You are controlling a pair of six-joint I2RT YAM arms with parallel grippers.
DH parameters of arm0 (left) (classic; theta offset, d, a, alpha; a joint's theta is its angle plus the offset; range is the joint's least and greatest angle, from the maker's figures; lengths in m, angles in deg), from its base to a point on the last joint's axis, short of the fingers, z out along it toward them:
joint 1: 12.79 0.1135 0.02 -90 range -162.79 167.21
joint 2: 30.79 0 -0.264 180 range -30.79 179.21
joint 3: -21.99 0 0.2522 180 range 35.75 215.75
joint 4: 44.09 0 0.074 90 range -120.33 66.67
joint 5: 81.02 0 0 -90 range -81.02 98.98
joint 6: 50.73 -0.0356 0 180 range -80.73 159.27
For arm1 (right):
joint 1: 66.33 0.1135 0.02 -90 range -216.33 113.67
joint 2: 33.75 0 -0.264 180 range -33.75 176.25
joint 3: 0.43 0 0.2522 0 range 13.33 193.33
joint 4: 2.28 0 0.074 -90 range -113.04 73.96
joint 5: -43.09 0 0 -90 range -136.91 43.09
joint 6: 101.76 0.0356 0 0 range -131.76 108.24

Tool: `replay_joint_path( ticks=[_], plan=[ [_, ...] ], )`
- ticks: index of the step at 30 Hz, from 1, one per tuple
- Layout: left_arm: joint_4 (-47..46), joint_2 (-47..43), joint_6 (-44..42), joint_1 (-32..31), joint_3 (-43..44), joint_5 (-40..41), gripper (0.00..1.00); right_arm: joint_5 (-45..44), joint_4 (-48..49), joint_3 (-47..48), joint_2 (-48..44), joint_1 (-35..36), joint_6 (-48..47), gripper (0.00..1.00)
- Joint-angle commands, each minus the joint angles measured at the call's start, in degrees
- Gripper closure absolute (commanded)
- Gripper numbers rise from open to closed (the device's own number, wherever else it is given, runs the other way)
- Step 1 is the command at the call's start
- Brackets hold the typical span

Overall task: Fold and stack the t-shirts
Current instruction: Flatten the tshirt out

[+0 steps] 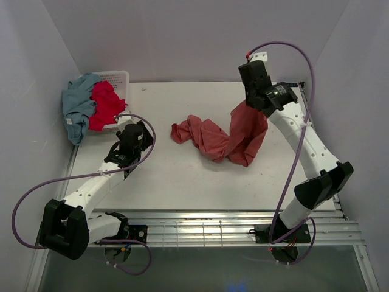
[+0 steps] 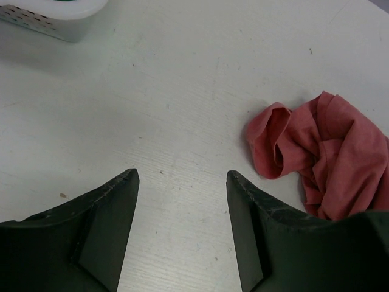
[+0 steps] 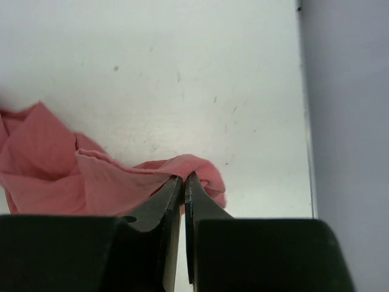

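Observation:
The robot's left gripper will close on the salmon t-shirt's loose end (image 1: 181, 132) (image 2: 273, 146) nearest the basket, opposite the raised edge that the right gripper holds.
A dusty salmon-red t-shirt (image 1: 216, 137) lies crumpled mid-table, its right part lifted. My right gripper (image 1: 254, 100) is shut on that raised edge; in the right wrist view the closed fingertips (image 3: 184, 178) pinch a fold of the salmon t-shirt (image 3: 73, 176). My left gripper (image 1: 135, 135) hovers over bare table to the left of the shirt, jaws open and empty (image 2: 182, 176); the salmon t-shirt (image 2: 328, 158) lies ahead to its right. A bright crimson t-shirt (image 1: 106, 104) and a grey-blue t-shirt (image 1: 78, 109) hang out of the basket.
A white lattice basket (image 1: 118, 79) stands at the back left corner, also seen as a basket corner (image 2: 55, 18) in the left wrist view. White walls close the back and sides. A metal rail (image 1: 231, 228) runs along the near edge.

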Motion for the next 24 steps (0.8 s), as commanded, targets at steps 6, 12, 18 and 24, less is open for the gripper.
replay_joint_path(
  ticks=[6,12,18,24],
  plan=[
    [-3.1,1.8,-2.3,0.0,-0.7,-3.6,0.31,-16.0,-12.8,9.8,-5.5,-10.7,-2.4,0.92],
    [-3.1,3.2,-2.0,0.0,-0.5,-4.2,0.32,-18.4,-12.1,6.5,-10.6,-19.7,-2.7,0.92],
    [-6.6,5.3,-3.0,-0.4,-0.7,-8.6,0.34,-15.2,-8.9,1.0,-12.9,-22.6,-3.4,0.92],
    [-14.9,12.2,-7.7,-7.5,0.7,-16.7,0.28,-12.8,-6.9,-3.4,-13.6,-22.6,-3.3,0.92]
  ],
)
